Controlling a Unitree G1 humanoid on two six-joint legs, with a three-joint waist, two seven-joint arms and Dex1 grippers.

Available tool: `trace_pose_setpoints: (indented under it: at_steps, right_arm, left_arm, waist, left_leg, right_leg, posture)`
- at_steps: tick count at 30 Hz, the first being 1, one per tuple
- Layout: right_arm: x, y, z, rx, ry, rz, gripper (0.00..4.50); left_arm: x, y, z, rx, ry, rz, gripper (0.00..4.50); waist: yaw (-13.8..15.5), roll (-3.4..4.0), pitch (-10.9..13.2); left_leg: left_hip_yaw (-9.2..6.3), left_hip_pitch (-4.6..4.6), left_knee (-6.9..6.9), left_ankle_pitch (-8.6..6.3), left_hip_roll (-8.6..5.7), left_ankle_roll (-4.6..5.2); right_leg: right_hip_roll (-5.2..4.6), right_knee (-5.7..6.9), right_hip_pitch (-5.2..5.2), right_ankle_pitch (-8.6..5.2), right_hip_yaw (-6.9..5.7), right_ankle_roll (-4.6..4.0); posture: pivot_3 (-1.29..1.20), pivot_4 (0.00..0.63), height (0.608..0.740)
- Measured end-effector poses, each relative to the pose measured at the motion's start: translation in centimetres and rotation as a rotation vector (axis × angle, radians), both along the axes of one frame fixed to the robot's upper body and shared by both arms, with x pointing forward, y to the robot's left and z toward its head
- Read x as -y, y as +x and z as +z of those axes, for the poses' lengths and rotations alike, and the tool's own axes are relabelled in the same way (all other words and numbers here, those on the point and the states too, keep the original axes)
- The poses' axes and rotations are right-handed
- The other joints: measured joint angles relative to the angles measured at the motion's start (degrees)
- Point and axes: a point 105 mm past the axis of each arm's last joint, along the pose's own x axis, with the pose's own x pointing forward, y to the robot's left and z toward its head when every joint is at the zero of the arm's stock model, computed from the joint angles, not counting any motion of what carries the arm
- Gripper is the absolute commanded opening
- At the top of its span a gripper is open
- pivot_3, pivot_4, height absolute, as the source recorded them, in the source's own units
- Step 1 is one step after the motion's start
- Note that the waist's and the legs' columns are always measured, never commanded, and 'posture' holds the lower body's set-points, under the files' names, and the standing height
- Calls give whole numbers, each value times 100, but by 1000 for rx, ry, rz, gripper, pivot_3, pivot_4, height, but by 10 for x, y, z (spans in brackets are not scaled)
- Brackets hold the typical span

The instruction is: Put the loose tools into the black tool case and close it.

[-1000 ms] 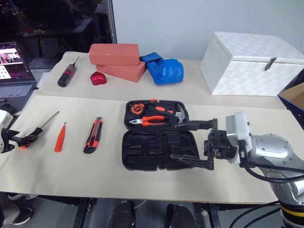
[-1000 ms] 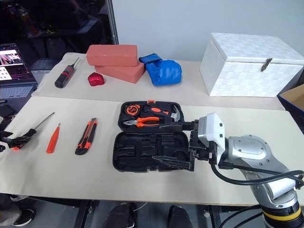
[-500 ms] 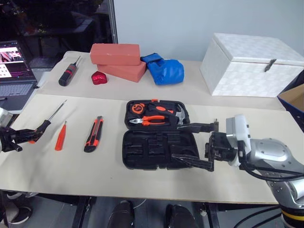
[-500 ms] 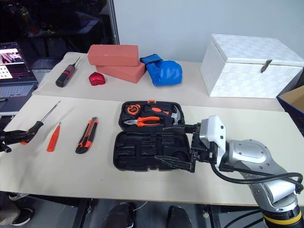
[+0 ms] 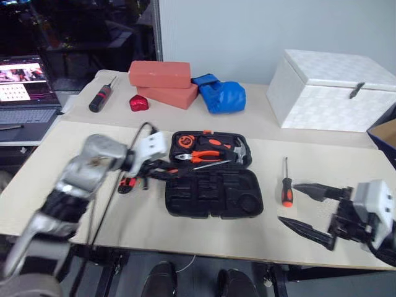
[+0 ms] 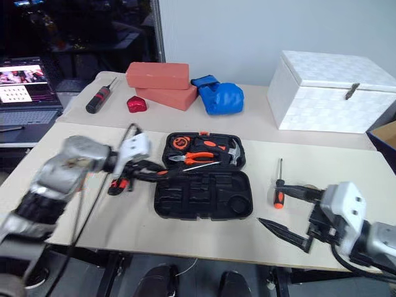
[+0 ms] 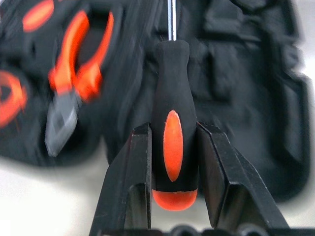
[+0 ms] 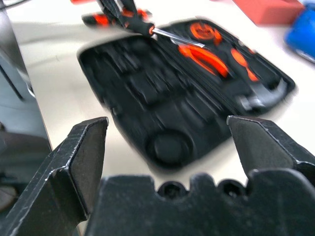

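I will lay the screwdriver's handle in the case with my left gripper and take the screwdriver's shaft (image 7: 172, 28) to seat it, as the shaft slants over the case's hinge toward the pliers.
The black tool case (image 5: 213, 192) lies open mid-table, with pliers (image 5: 204, 156) and a hammer in its far half. My left gripper (image 5: 162, 168) hangs over the case's left edge, shut on an orange-and-black screwdriver (image 7: 172, 142) whose shaft (image 5: 210, 164) points across the case. Under that arm the utility knife (image 5: 127, 184) lies partly hidden. A second screwdriver (image 5: 286, 185) rests on the table right of the case. Near the front right edge my right gripper (image 5: 309, 207) stands open, holding nothing, its fingers (image 8: 86, 147) aimed at the case (image 8: 162, 98).
At the back stand two red bricks (image 5: 159, 73), a blue glove (image 5: 223, 96), a small red object (image 5: 138, 103), a thicker black-and-red screwdriver (image 5: 102, 98) and a white textured box (image 5: 334, 90). A laptop (image 5: 28, 86) sits far left, a cardboard box (image 5: 387, 130) far right.
The camera has shifted. My left arm swung from the table's far left to the case, carrying the screwdriver. My right gripper drew back from the case toward the right, still open.
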Motion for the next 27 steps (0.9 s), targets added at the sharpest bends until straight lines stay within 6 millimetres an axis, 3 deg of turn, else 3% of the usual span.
trace_pose_setpoints:
  at_steps: [10, 19, 20, 23, 25, 27]
  right_arm:
    - [2, 3, 12, 51, -39, 6, 4500]
    - [-3, 7, 12, 57, -30, 20, 4500]
    - [-3, 7, 12, 57, -30, 20, 4500]
    - [-4, 8, 12, 61, -29, 22, 4500]
    - [-4, 8, 13, 65, -28, 23, 4500]
    - [-5, 8, 13, 64, -27, 25, 4500]
  left_arm:
    - [18, 15, -24, -35, 179, -66, 837]
    - [10, 18, -32, -58, 243, -42, 837]
    - [10, 18, -33, -55, 248, -44, 1838]
    - [9, 19, -33, -27, 265, -76, 2831]
    - [10, 20, -33, -27, 251, -74, 3478]
    - [18, 17, -25, -64, 111, -59, 3478]
  waist:
    - [-66, 11, 1]
    - [-62, 11, 1]
    - [-62, 11, 1]
    - [-59, 15, -1]
    - [-48, 25, -4]
    - [-19, 26, -1]
  left_leg:
    - [-75, -6, 0, 4, -24, 8]
    - [-88, -12, -1, 18, -37, 40]
    - [-88, -11, -1, 18, -38, 40]
    - [-93, -9, -1, 16, -40, 36]
    - [-95, -5, -1, -1, -45, 8]
    - [-99, -11, 0, 2, -45, 12]
  right_leg:
    - [-2, -5, 7, -4, 1, 1]
    - [-8, -4, 9, -15, 1, 11]
    - [-9, -4, 10, -15, 1, 11]
    - [-9, -4, 14, -15, 0, 12]
    - [-11, -3, 17, -14, 0, 14]
    - [-11, -3, 15, -13, 0, 14]
  posture:
    - [0, 150, 740]
    - [0, 150, 740]
    - [0, 150, 740]
    - [0, 150, 740]
    - [0, 150, 740]
    - [0, 150, 740]
